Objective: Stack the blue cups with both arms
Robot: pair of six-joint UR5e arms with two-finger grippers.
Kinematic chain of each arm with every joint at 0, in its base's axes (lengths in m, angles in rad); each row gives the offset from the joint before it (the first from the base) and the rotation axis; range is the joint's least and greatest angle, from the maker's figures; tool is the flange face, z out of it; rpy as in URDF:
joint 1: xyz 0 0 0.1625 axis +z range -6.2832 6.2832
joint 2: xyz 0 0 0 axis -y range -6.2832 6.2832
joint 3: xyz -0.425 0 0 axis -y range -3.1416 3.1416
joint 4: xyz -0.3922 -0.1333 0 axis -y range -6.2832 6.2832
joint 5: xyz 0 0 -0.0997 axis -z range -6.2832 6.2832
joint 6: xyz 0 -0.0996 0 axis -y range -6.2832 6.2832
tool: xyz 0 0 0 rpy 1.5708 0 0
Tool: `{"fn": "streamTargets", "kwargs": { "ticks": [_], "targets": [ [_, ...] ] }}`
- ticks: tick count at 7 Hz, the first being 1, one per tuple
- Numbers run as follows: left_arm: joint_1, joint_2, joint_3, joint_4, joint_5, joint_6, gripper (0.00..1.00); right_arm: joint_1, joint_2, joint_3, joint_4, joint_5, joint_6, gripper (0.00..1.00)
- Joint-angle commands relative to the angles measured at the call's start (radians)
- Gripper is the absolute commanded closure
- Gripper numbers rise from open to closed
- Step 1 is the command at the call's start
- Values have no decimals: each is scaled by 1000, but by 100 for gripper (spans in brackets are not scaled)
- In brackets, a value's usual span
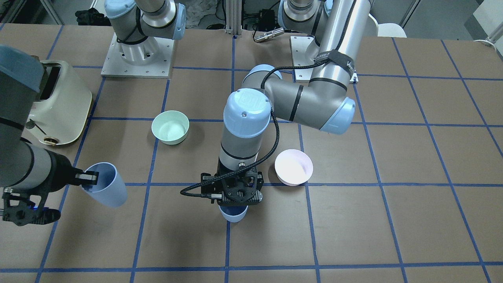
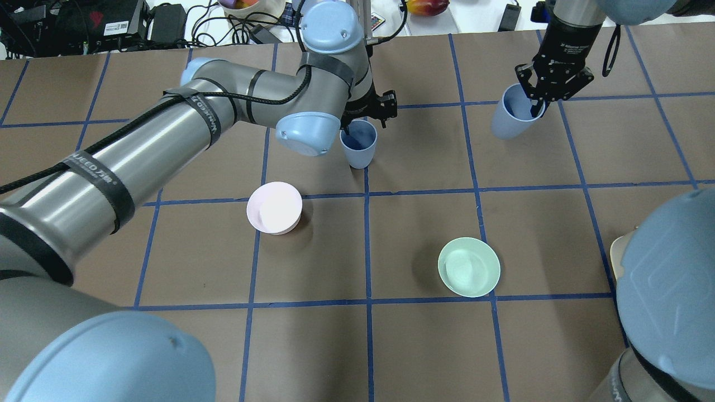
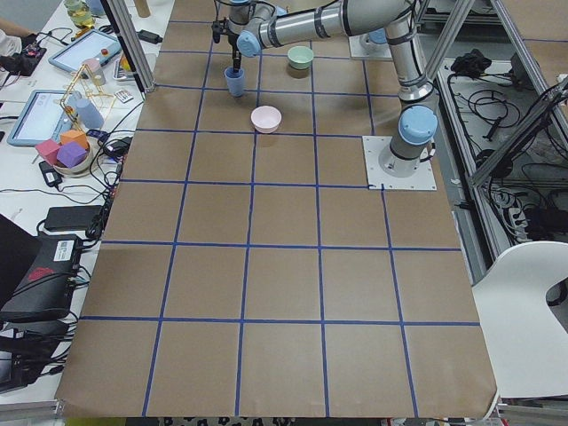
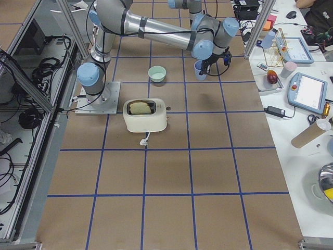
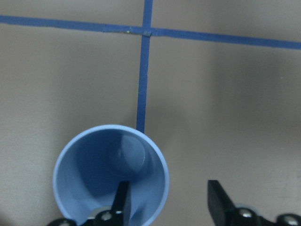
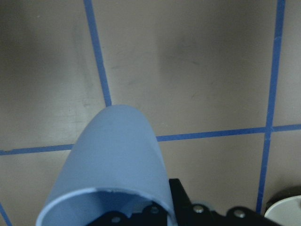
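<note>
Next, my right gripper releases the tilted blue cup that it is holding so that it goes inside the standing blue cup [image 1: 234, 204] that my left gripper straddles.
One blue cup [image 2: 358, 144] stands upright on the table at a blue tape line; it also shows in the front view [image 1: 233, 214] and in the left wrist view [image 5: 110, 174]. My left gripper [image 5: 167, 202] is open and points straight down, one finger inside the cup and the other outside, straddling its wall. The second blue cup [image 2: 511, 117] hangs tilted in my right gripper [image 2: 535, 109], which is shut on its rim with one finger inside. It also shows in the front view [image 1: 106, 184] and in the right wrist view [image 6: 117, 160], apart from the standing cup.
A pale pink bowl [image 2: 275, 207] sits near the standing cup, on the robot's side of it. A mint-green bowl [image 2: 468, 267] sits further right. A cream toaster [image 1: 59, 104] stands by the right arm. Operators' desks with clutter line the table's far edge.
</note>
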Motion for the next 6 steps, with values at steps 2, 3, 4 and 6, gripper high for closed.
{"fn": "streamTargets", "kwargs": {
  "ticks": [2,3,4,6],
  "targets": [
    [83,194,-5,-326,0,113,0,171,-12,-6,11,74,257,100],
    [109,263,-13,-431,7,179,0,217,-11,-28,11,119,368,100],
    [131,330,-17,-516,10,316,0,254,-5,-62,11,127,417,100],
    [229,436,-45,-648,36,445,0,288,12,-98,6,171,543,100]
  ]
}}
